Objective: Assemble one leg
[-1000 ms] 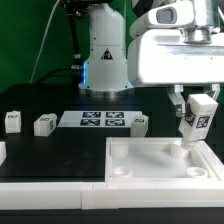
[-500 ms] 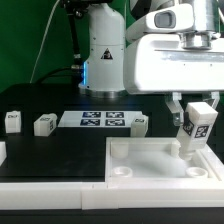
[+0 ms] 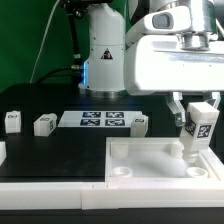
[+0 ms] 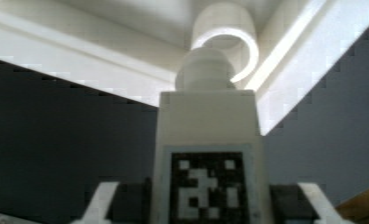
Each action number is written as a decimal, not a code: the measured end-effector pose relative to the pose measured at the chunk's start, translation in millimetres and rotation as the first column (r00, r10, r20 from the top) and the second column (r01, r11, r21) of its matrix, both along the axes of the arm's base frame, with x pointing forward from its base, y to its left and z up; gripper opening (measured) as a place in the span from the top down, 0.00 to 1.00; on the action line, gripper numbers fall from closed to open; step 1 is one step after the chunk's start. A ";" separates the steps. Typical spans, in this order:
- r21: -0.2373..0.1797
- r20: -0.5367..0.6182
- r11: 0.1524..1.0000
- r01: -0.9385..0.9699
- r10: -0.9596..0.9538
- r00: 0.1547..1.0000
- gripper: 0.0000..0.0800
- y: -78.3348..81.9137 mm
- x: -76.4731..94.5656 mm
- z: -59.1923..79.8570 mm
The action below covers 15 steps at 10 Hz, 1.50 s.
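The leg, now held tilted over the tray's corner, will be released by my gripper standing in the tray's near corner socket (image 3: 197, 171) (image 4: 223, 46), directly beneath the leg.
My gripper (image 3: 197, 113) is shut on the leg (image 3: 198, 132), a small white block with a black-and-white tag. It holds the leg slightly tilted over the far right corner of the large white tray (image 3: 150, 150). In the wrist view the leg (image 4: 211, 130) runs from between my fingers (image 4: 106, 200) to a round corner socket (image 4: 231, 45) of the tray. Its rounded tip is at the socket, but I cannot tell whether it touches.
Three more small white legs lie on the black table: one at the exterior view's far left (image 3: 12, 121), one beside it (image 3: 44, 124), one behind the tray (image 3: 138, 123). The marker board (image 3: 103, 120) lies between them. The robot base (image 3: 103, 60) stands behind.
My gripper has moved slightly toward the exterior view's front with the leg, bringing its lower end closer to the tray's corner socket.
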State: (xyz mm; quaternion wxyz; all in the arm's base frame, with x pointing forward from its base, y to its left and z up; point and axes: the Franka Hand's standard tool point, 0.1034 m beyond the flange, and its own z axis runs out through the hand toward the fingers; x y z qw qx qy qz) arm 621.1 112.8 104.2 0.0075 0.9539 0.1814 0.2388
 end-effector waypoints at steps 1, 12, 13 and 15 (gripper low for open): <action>0.001 0.006 1.000 -0.004 0.004 1.000 0.64 3.0 0.0 -0.8; 0.016 0.123 1.000 -0.020 0.018 0.992 0.64 6.4 -4.2 -22.0; 0.014 0.119 1.000 -0.021 0.019 0.993 0.64 5.7 -5.6 -24.5; 0.015 0.116 1.000 -0.019 0.017 0.993 0.64 5.8 -6.4 -26.4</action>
